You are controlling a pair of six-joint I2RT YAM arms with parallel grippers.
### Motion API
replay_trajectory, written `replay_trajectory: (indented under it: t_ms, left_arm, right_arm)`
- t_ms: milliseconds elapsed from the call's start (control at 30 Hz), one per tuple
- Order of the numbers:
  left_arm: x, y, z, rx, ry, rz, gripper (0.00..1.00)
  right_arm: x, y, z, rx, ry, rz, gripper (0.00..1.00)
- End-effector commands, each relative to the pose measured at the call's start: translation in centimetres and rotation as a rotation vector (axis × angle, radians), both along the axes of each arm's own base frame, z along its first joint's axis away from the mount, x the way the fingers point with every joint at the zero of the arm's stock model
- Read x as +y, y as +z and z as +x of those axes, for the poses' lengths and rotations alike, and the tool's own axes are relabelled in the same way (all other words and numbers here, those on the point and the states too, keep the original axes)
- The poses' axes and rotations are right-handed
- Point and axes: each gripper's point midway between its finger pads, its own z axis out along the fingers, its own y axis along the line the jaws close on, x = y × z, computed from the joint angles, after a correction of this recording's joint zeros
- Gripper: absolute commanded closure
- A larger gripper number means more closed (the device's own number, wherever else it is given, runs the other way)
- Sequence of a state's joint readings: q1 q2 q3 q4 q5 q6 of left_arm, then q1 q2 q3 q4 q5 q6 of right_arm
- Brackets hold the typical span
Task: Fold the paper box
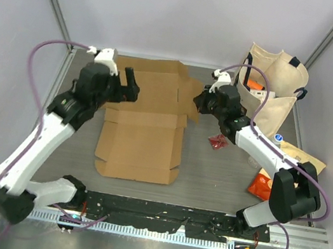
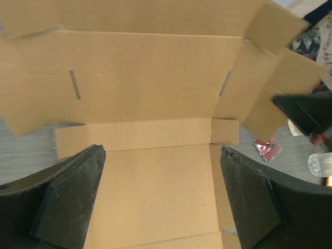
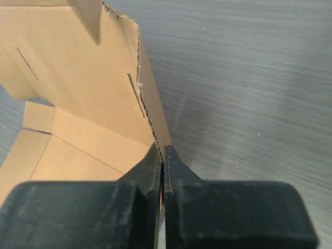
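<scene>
Next, my right gripper releases the lifted flap of the paper box over the grey table (image 1: 208, 109), at a spot just behind the small red packet.
The paper box (image 1: 143, 127) is a brown die-cut cardboard sheet on the grey table, with its back part folded up off it and its flaps spread out. My left gripper (image 1: 128, 85) hovers over the sheet's back left part, open and empty. In the left wrist view its fingers (image 2: 72, 202) stand wide apart above the cardboard (image 2: 155, 93). My right gripper (image 1: 199, 101) is at the sheet's right back flap. In the right wrist view it (image 3: 162, 161) is shut on that flap's edge (image 3: 150, 119), which is lifted off the table.
A cream tote bag (image 1: 276, 86) stands at the back right. A small red packet (image 1: 218, 141) lies just right of the sheet. An orange snack bag (image 1: 261, 185) lies near the right arm's base. White walls close in the table.
</scene>
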State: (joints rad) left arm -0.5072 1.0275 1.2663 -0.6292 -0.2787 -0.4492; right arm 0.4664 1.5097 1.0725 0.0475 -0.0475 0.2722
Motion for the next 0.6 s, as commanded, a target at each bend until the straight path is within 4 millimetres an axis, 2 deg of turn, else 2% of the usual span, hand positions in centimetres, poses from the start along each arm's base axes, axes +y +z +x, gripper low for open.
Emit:
replay_trajectory:
  t_ms: [0,33,67,100,167,200,233,267,300,367,400,433,467,533,567]
  left_arm:
    - [-3.7,-0.3,6.0,0.050,-0.232,-0.288,0.08]
    - [-2.2,-0.4,7.4,0.051,-0.192,-0.313,0.11]
    - [-1.6,-0.2,8.1,0.038,-0.181,-0.318,0.13]
    - [-1.5,0.7,8.9,-0.013,-0.199,-0.324,0.14]
    - [-0.4,1.3,10.1,-0.065,-0.192,-0.292,0.14]
    - [-0.5,2.6,10.6,-0.119,-0.221,-0.270,0.14]
    - [-0.4,2.3,11.3,-0.142,-0.251,-0.200,0.16]
    - [-0.5,2.1,11.9,-0.152,-0.274,-0.157,0.24]
    - [-0.3,3.0,12.0,-0.145,-0.285,-0.115,0.32]
    - [0.8,2.0,13.5,-0.121,-0.272,0.007,0.40]
    - [1.1,2.5,13.5,-0.115,-0.273,0.036,0.39]
    - [1.9,2.1,13.9,-0.099,-0.248,0.066,0.38]
    - [2.4,1.8,14.2,-0.083,-0.223,0.070,0.32]
    - [3.5,1.4,14.4,-0.059,-0.167,0.034,0.28]
    - [3.2,0.5,14.0,-0.047,-0.188,0.002,0.26]
  right_arm:
    - [0.0,6.7,0.8,-0.291,0.040,0.067,0.99]
    - [-0.3,6.7,0.7,-0.299,0.044,0.060,0.99]
    - [-1.0,6.9,0.9,-0.311,0.050,0.051,0.99]
    - [-1.4,6.7,0.9,-0.307,0.057,0.051,0.99]
    - [-1.8,6.9,0.9,-0.329,0.118,0.038,0.99]
    - [-1.9,6.9,0.9,-0.339,0.134,0.028,0.99]
    - [-2.0,6.9,0.9,-0.351,0.156,0.015,0.99]
    - [-2.1,6.9,0.9,-0.367,0.180,-0.004,0.99]
    - [-2.2,6.5,1.1,-0.366,0.213,-0.007,0.99]
    - [-2.4,6.3,1.3,-0.372,0.245,-0.006,0.99]
    - [-2.9,6.0,1.7,-0.368,0.253,-0.011,0.99]
    - [-3.3,5.5,2.0,-0.357,0.247,-0.017,0.99]
    - [-3.7,5.4,2.2,-0.358,0.247,-0.022,0.99]
    - [-4.5,4.7,2.6,-0.360,0.256,-0.048,0.99]
    - [-4.8,4.6,2.6,-0.364,0.257,-0.052,0.98]
